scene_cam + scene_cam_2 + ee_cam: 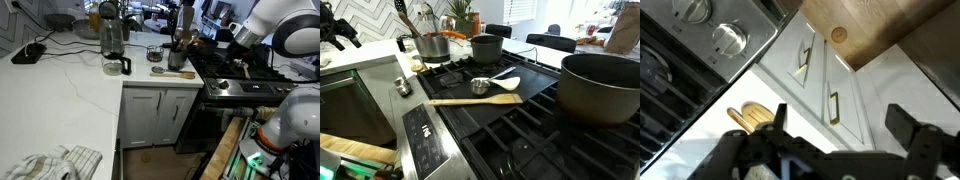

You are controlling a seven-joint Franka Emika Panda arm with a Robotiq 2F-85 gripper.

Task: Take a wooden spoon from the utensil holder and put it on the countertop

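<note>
The wooden spoon's upper end (186, 16) sticks up highest from the grey utensil holder, and my gripper will go there next and close on it.
The grey utensil holder (178, 58) stands on the white countertop (70, 85) beside the stove, with several handles sticking up. It also shows in an exterior view (430, 46). Tan wooden utensil ends (752, 118), which may include the wooden spoon, show at the lower left of the wrist view. I cannot single out the spoon. My gripper (840, 112) is open and empty, high above the counter's front edge and the cabinet doors (815, 70). It shows as a dark shape in both exterior views (243, 38) (340, 27), apart from the holder.
A glass carafe with black handle (115, 58) and a small glass jar (153, 52) stand near the holder; a short tan wooden piece (172, 72) lies in front of it. The black stovetop (520, 130) carries pots (600, 85), a wooden spatula (475, 100) and a metal measuring cup (483, 86).
</note>
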